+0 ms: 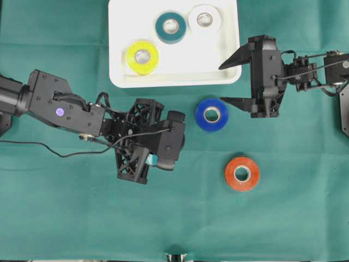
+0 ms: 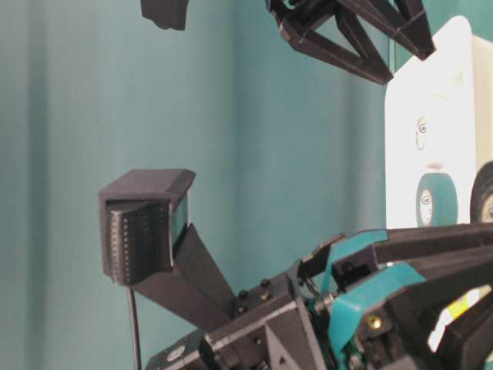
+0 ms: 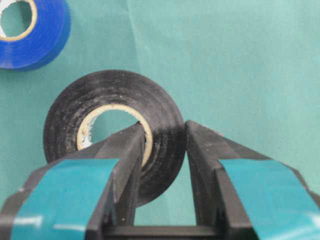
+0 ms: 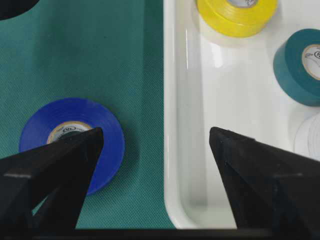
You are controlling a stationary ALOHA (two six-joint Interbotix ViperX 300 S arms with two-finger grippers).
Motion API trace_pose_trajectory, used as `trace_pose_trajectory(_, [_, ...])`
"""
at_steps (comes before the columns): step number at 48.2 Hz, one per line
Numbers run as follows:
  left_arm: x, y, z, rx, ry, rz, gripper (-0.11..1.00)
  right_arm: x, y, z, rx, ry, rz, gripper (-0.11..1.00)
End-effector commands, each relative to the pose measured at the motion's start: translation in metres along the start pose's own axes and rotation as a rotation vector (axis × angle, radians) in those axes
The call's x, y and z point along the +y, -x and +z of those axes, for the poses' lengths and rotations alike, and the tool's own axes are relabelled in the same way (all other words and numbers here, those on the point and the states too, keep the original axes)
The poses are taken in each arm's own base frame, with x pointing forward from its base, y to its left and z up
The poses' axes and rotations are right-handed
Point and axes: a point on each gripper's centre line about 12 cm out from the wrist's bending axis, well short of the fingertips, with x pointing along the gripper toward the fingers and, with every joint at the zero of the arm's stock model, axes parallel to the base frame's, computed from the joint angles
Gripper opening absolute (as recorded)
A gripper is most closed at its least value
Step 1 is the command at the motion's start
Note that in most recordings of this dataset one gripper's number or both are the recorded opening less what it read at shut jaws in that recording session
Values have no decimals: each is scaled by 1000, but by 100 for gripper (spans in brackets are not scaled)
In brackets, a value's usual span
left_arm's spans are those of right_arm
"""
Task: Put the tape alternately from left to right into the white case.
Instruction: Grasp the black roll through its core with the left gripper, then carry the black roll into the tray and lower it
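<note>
The robot's left gripper will let the black tape drop from a little above onto the bottom (image 1: 175, 60) of the case between the teal tape and the case's near rim, beside the yellow tape.
The white case (image 1: 174, 83) lies at the top centre and holds a yellow tape (image 1: 142, 57), a teal tape (image 1: 170, 27) and a white tape (image 1: 204, 19). A blue tape (image 1: 211, 114) and an orange-red tape (image 1: 242, 173) lie on the green cloth below it. In the left wrist view my left gripper (image 3: 165, 131) is shut on the wall of a black tape (image 3: 65, 120), one finger inside its core and one outside. The arm hides that roll from overhead. My right gripper (image 1: 222, 83) stands open and empty over the case's lower right corner, beside the blue tape (image 4: 107, 130).
The right wrist view shows the case's rim (image 4: 172, 100) running between the open fingers, with the yellow roll (image 4: 235, 20) and teal roll (image 4: 295, 70) further in. A black cable (image 1: 54, 153) trails from the left arm across the cloth.
</note>
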Motion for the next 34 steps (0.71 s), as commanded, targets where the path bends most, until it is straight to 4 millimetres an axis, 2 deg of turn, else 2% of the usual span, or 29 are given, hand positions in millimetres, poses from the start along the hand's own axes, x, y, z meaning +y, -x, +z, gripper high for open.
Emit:
trace_pose_trajectory(1, [4, 16, 13, -54, 1, 8, 23, 1, 1, 5, -20, 0, 3, 79])
trace_pose_trajectory(10, [29, 21, 12, -61, 40, 46, 23, 1, 1, 5, -20, 0, 3, 79])
trace_pose_trajectory(34, [124, 25, 1, -64, 24, 202, 23, 1, 1, 5, -21, 0, 3, 79])
